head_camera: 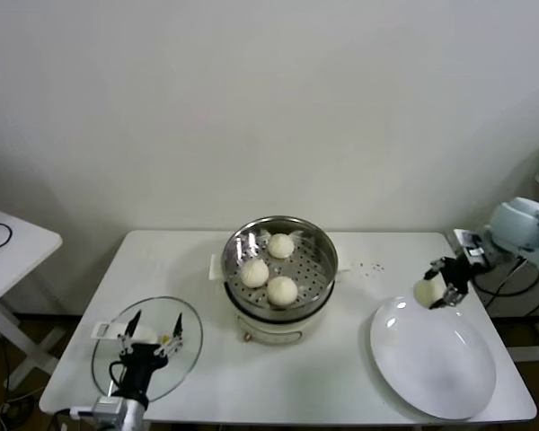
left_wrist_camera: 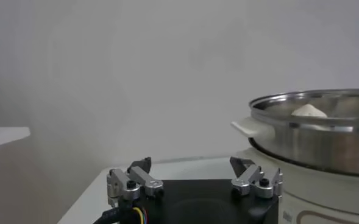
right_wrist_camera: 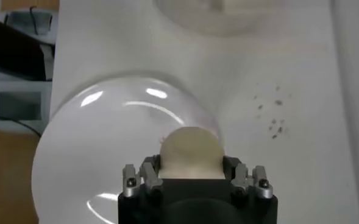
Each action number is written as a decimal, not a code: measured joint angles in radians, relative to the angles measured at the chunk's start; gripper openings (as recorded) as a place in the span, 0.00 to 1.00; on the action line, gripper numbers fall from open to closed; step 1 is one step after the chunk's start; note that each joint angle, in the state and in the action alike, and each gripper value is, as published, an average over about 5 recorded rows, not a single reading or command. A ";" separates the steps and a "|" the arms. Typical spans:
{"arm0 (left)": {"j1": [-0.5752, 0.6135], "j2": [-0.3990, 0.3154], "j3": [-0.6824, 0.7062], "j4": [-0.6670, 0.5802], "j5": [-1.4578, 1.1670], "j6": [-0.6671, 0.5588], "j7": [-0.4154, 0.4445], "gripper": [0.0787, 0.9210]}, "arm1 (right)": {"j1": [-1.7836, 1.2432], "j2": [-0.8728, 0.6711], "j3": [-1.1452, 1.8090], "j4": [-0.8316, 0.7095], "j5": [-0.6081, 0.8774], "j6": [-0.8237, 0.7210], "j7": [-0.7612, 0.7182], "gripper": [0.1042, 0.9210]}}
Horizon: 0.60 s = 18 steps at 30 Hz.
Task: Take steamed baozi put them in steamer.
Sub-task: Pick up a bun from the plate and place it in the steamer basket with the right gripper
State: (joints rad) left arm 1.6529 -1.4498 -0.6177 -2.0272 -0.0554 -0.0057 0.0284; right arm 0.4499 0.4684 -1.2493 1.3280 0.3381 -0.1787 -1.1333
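My right gripper will release the baozi on the steamer's bare holes (head_camera: 311,266) toward the white plate, next to the other baozi.
The shiny steel steamer (head_camera: 322,252) stands mid-table on its white pot base, with three cream baozi (head_camera: 282,290) lying in it. One more baozi (head_camera: 425,292) hangs above the far edge of the white plate (head_camera: 436,364), and my right gripper (head_camera: 438,291) is shut on it. From the right wrist this baozi (right_wrist_camera: 190,151) fills the gap between the fingers (right_wrist_camera: 150,171), with the plate (right_wrist_camera: 88,146) beneath. My left gripper (head_camera: 149,329) waits open over the glass lid, near the table's front left. The left wrist view shows the steamer's rim (left_wrist_camera: 307,106) with one bun top (left_wrist_camera: 309,111).
A round glass lid (head_camera: 189,355) lies flat at the front left. Dark specks (head_camera: 370,267) dot the tabletop between steamer and plate. A small white side table (head_camera: 9,247) stands off to the left. The wall runs close behind the table.
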 measured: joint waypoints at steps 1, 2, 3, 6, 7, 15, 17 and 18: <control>-0.001 0.001 0.001 -0.001 0.000 0.000 0.000 0.88 | 0.031 0.011 -0.021 -0.001 0.019 -0.004 -0.001 0.68; -0.001 0.002 0.002 -0.002 0.000 0.000 0.000 0.88 | 0.062 0.024 -0.042 -0.003 0.038 -0.008 -0.001 0.68; -0.001 0.003 0.003 -0.002 0.001 -0.001 0.001 0.88 | 0.092 0.037 -0.063 -0.004 0.058 -0.013 -0.002 0.68; -0.001 0.006 0.007 -0.003 0.002 -0.002 0.001 0.88 | 0.174 0.081 -0.123 -0.011 0.114 -0.025 -0.004 0.68; -0.001 0.007 0.008 -0.003 0.002 -0.003 0.001 0.88 | 0.199 0.097 -0.141 -0.013 0.132 -0.028 -0.005 0.68; -0.005 0.010 0.008 -0.004 0.002 -0.005 0.001 0.88 | 0.316 0.239 -0.231 -0.028 0.246 -0.059 0.001 0.68; -0.005 0.010 0.008 -0.004 0.001 -0.005 0.001 0.88 | 0.327 0.274 -0.240 -0.032 0.265 -0.068 0.006 0.68; -0.005 0.010 0.008 -0.005 0.001 -0.005 0.001 0.88 | 0.331 0.291 -0.243 -0.034 0.273 -0.072 0.009 0.68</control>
State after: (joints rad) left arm 1.6480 -1.4400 -0.6098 -2.0321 -0.0544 -0.0109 0.0296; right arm 0.7806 0.7592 -1.4926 1.2940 0.6111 -0.2505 -1.1238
